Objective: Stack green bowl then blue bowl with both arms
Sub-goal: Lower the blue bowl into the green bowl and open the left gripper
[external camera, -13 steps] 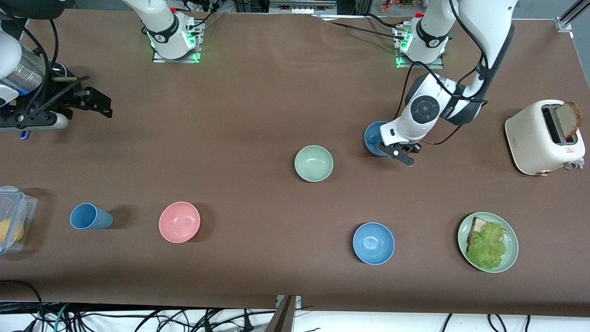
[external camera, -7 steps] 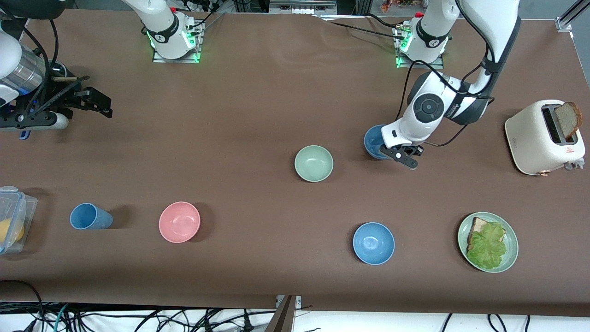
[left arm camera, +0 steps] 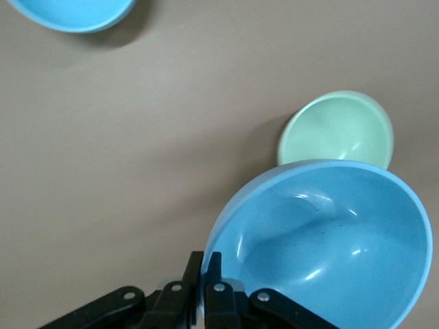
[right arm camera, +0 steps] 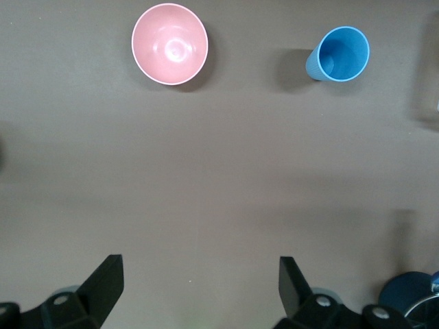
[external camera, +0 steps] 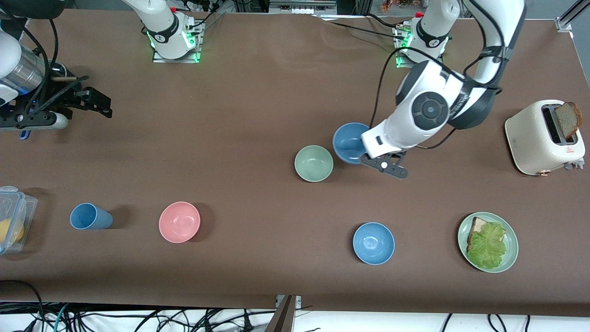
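My left gripper is to bring the blue bowl to the pale green bowl (external camera: 314,163) (left arm camera: 337,131) near the middle of the table. It will let go of the blue bowl inside that bowl.
The pale green bowl (external camera: 313,163) (left arm camera: 336,130) stands upright and empty near the middle of the table. My left gripper (external camera: 366,153) (left arm camera: 204,264) is shut on the rim of the blue bowl (external camera: 349,142) (left arm camera: 322,240). It holds that bowl in the air over the table beside the green bowl, toward the left arm's end. In the left wrist view the held bowl's rim overlaps the green bowl's edge. My right gripper (external camera: 97,105) (right arm camera: 199,274) waits open and empty over bare table at the right arm's end.
A second blue bowl (external camera: 373,243) (left arm camera: 72,10) sits nearer the front camera. A pink bowl (external camera: 179,222) (right arm camera: 169,44) and a blue cup (external camera: 90,216) (right arm camera: 339,55) stand toward the right arm's end, beside a clear container (external camera: 11,216). A green plate (external camera: 512,249) with lettuce and a toaster (external camera: 530,138) stand at the left arm's end.
My left gripper has risen with the blue bowl and carried it toward the green bowl. The right arm has not moved.
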Robot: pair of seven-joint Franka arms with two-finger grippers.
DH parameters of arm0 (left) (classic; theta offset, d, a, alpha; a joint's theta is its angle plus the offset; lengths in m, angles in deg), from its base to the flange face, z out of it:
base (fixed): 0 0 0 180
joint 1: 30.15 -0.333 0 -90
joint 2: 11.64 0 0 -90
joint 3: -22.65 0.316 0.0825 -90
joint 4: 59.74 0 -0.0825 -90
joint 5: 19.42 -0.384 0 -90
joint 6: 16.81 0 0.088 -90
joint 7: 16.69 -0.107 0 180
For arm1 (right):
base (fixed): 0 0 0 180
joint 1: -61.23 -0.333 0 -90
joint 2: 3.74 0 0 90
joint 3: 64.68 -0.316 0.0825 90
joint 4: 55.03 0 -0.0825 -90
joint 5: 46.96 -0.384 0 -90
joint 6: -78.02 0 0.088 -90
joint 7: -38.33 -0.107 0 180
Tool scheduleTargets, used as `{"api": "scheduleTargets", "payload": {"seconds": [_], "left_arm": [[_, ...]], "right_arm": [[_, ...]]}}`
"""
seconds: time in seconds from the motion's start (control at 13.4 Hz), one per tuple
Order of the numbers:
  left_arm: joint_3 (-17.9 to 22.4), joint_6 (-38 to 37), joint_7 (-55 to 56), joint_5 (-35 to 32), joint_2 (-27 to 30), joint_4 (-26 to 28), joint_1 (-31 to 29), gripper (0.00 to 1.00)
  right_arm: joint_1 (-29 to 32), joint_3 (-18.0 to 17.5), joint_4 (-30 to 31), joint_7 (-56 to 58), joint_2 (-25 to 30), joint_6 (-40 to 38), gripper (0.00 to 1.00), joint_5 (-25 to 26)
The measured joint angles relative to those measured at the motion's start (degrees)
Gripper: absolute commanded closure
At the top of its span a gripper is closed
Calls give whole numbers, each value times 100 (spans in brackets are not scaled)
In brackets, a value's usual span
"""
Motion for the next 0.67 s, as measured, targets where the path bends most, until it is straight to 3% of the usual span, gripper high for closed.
{"api": "scheduleTargets", "payload": {"seconds": [0.37, 0.67], "left_arm": [[83, 243, 1014, -67, -1473, -792, 843, 100], [170, 456, 1016, -73, -1643, -941, 835, 100]], "right_arm": [[-2, 0, -14, 0, -1, 0, 0, 0], [-6, -4, -17, 0, -1, 0, 0, 0]]}}
